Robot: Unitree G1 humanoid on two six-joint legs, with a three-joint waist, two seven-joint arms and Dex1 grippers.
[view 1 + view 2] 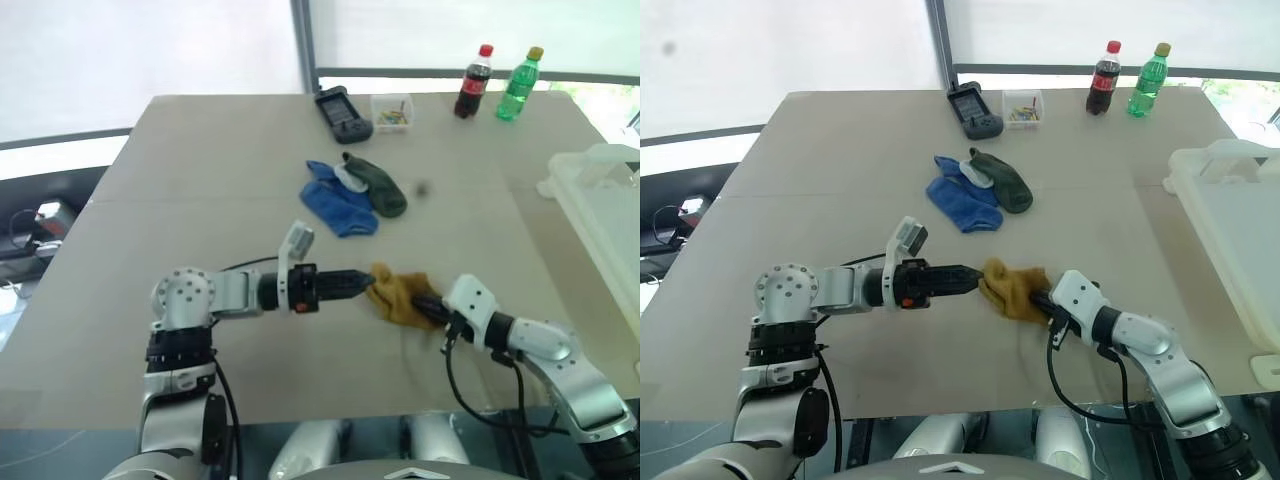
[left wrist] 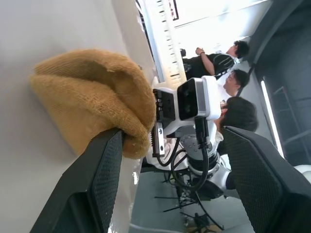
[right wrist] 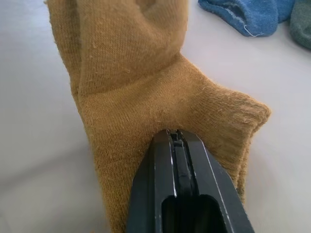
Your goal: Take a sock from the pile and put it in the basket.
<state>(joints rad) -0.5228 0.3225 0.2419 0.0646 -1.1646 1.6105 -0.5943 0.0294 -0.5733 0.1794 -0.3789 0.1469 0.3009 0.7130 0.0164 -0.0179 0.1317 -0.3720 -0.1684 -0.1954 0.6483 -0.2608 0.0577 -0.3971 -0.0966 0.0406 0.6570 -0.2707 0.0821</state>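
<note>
The closed fingers of my right gripper only press on the flat end of the mustard-yellow sock, so next I open them and pinch the sock's bunched part (image 3: 129, 46) before lifting it.
A mustard-yellow sock (image 1: 395, 293) lies bunched on the table near its front edge, between my two grippers. My right gripper (image 1: 428, 305) is shut on one end of it, and the right wrist view has its fingers (image 3: 176, 145) pressed together on the fabric (image 3: 131, 73). My left gripper (image 1: 362, 283) points level at the sock's other side and stands open. In the left wrist view the sock (image 2: 92, 97) rests against the tip of one finger (image 2: 104, 165). The pile (image 1: 350, 195) of blue and dark green-grey socks lies farther back. The whitish basket (image 1: 605, 210) stands at the table's right edge.
At the far edge stand a cola bottle (image 1: 475, 82) and a green bottle (image 1: 519, 84), with a small clear box (image 1: 392, 112) and a black device (image 1: 343, 113) to their left. Several people (image 2: 228, 82) show in the background of the left wrist view.
</note>
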